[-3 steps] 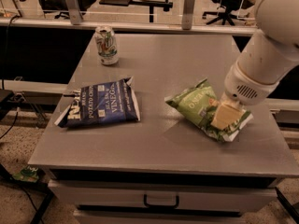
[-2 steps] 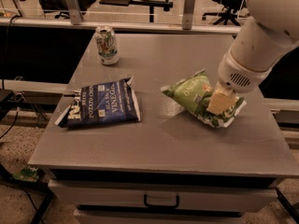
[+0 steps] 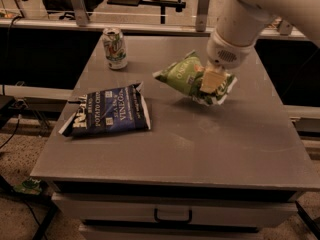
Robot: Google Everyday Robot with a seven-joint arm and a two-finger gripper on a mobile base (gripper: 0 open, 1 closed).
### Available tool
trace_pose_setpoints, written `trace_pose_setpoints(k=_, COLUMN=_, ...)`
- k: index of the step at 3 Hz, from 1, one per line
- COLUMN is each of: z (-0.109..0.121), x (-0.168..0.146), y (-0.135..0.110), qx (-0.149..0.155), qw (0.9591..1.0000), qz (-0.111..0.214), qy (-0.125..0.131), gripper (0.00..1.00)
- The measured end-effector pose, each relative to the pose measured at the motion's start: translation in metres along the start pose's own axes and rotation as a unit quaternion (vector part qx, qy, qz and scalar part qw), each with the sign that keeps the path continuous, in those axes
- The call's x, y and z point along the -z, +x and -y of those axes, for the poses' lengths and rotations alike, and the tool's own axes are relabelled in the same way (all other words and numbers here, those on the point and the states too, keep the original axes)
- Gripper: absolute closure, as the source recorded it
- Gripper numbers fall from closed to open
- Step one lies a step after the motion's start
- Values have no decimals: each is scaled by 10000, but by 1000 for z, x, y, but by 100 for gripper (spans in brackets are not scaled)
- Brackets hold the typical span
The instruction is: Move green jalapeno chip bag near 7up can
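Note:
The green jalapeno chip bag, now hanging just above the grey table, will be let go by my gripper on the grey table (image 3: 160, 60), close beside the 7up can.
The green jalapeno chip bag (image 3: 184, 77) is crinkled light green with white lettering. It hangs tilted just above the grey table (image 3: 210, 144), right of centre, with its shadow below it. My gripper (image 3: 212, 81) comes down from the white arm at the upper right and is shut on the bag's right part. The 7up can (image 3: 114, 47) stands upright at the table's far left, well apart from the bag and to its left.
A dark blue chip bag (image 3: 107, 114) lies flat on the table's left side, in front of the can. A drawer with a handle (image 3: 172, 215) sits under the table's front edge. Office chairs and desks stand behind the table.
The gripper has lifted the green bag off the table and carried it left and toward the far side. The can and the blue bag have not moved.

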State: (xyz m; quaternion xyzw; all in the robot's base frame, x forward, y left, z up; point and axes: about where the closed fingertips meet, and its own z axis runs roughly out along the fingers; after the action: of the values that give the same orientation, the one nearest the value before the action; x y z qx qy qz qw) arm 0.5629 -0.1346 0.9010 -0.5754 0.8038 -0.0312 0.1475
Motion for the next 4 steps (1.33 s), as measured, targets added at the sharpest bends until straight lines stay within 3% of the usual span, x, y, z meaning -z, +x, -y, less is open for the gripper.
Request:
trace_pose_setpoints(k=1, z=28, x=-12, y=-34, qx=406, qw=9992, qz=17, qy=-28, gripper=100)
trace_pose_setpoints(k=3, z=75, x=-40, y=-101, qx=1099, qw=9938, qz=-59, qy=-154, gripper=97)
trace_pose_setpoints(k=4, z=83, x=-53, y=-123, qx=1276, qw=9916, qz=-43, qy=-217, gripper=66)
